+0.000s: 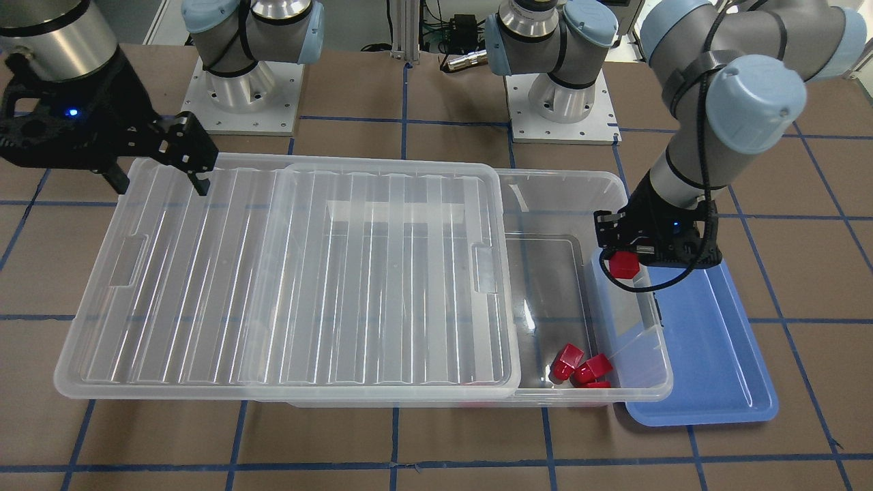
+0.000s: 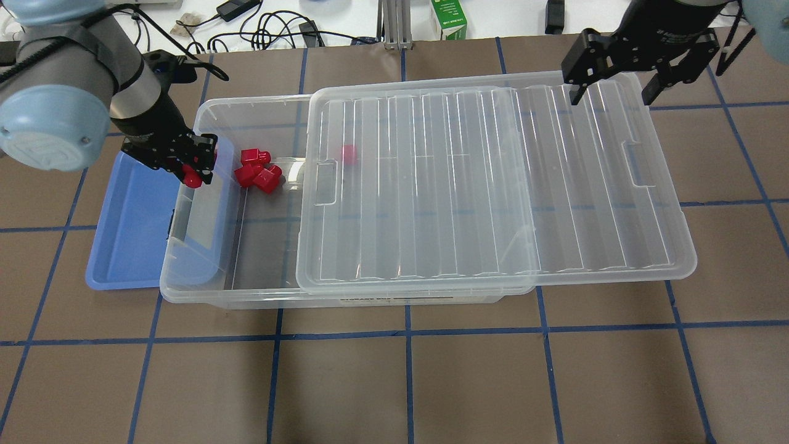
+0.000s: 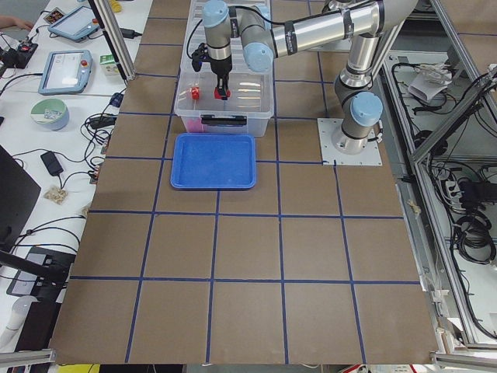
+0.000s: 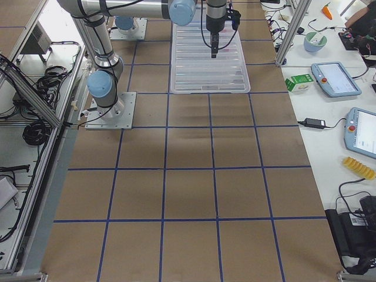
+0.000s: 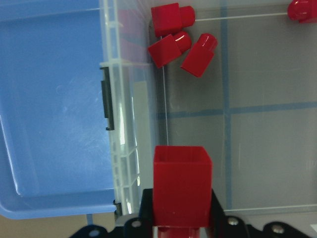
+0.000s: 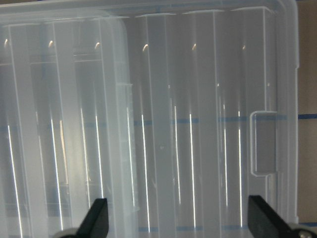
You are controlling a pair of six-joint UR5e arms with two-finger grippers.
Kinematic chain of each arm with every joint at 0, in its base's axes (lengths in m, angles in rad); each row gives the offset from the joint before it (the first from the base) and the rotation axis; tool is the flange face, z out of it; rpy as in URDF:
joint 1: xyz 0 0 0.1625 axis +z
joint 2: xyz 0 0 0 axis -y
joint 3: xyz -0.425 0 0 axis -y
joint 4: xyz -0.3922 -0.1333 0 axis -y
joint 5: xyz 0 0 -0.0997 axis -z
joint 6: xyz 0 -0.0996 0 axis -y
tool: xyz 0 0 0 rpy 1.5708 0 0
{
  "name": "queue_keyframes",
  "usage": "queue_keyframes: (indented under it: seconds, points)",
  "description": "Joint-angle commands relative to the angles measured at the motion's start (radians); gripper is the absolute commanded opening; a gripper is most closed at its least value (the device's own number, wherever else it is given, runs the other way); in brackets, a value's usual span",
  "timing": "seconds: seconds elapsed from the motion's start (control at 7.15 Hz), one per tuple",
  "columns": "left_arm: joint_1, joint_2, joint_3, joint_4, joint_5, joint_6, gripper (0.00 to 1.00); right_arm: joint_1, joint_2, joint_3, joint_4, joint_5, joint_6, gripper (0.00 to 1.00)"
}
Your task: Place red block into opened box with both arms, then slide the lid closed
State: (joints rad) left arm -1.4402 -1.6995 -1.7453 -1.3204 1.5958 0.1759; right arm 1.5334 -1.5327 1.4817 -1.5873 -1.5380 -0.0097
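Note:
My left gripper is holding the red block. It will let go of it on the bare box's bottom between the lid and the blue tray (image 1: 548,286) (image 5: 208,151).
My left gripper (image 2: 192,174) is shut on a red block (image 2: 193,179), holding it above the box's (image 2: 216,300) uncovered left end, just inside the end wall next to the blue tray. The wrist view has this block (image 5: 181,184) over the bare box floor. Three more red blocks (image 2: 256,172) lie together in the far corner of the box, and one red block (image 2: 349,154) shows through the lid. The clear ribbed lid (image 2: 468,185) covers most of the box and overhangs its right end. My right gripper (image 2: 611,97) hangs open above the lid's far right corner, its jaws wide apart.
A flat blue tray (image 2: 126,228) lies against the box's left end, partly under its rim. Both arm bases (image 1: 245,88) stand behind the box. Cables and a green carton (image 2: 448,18) sit beyond the table's far edge.

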Motion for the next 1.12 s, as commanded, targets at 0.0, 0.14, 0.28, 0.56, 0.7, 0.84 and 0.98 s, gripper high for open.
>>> queue_keyframes:
  seconds: [0.0, 0.14, 0.28, 0.56, 0.7, 0.84, 0.98]
  points:
    - [-0.069, -0.026, -0.087, 0.088, 0.0, -0.071, 0.0, 0.047, -0.007, 0.005, 0.001, -0.014, 0.054, 1.0]
    - [-0.078, -0.031, -0.103, 0.12, -0.003, -0.056, 0.0, 0.047, -0.007, 0.005, 0.001, 0.001, 0.056, 1.0]
    - [-0.082, -0.043, -0.135, 0.131, -0.004, -0.07, 0.0, 0.047, -0.003, 0.006, 0.001, 0.003, 0.053, 1.0]
    - [-0.082, -0.071, -0.224, 0.275, -0.005, -0.087, 0.0, 0.047, -0.007, 0.008, 0.001, 0.003, 0.053, 1.0]
    - [-0.083, -0.083, -0.229, 0.291, -0.005, -0.133, 0.0, 0.047, -0.007, 0.008, 0.001, 0.003, 0.053, 1.0]
    - [-0.083, -0.081, -0.237, 0.285, -0.004, -0.144, 0.0, 0.047, -0.007, 0.008, 0.001, 0.003, 0.051, 1.0]
    - [-0.082, -0.092, -0.243, 0.286, -0.004, -0.139, 0.0, 0.047, -0.007, 0.008, 0.001, 0.003, 0.051, 1.0]
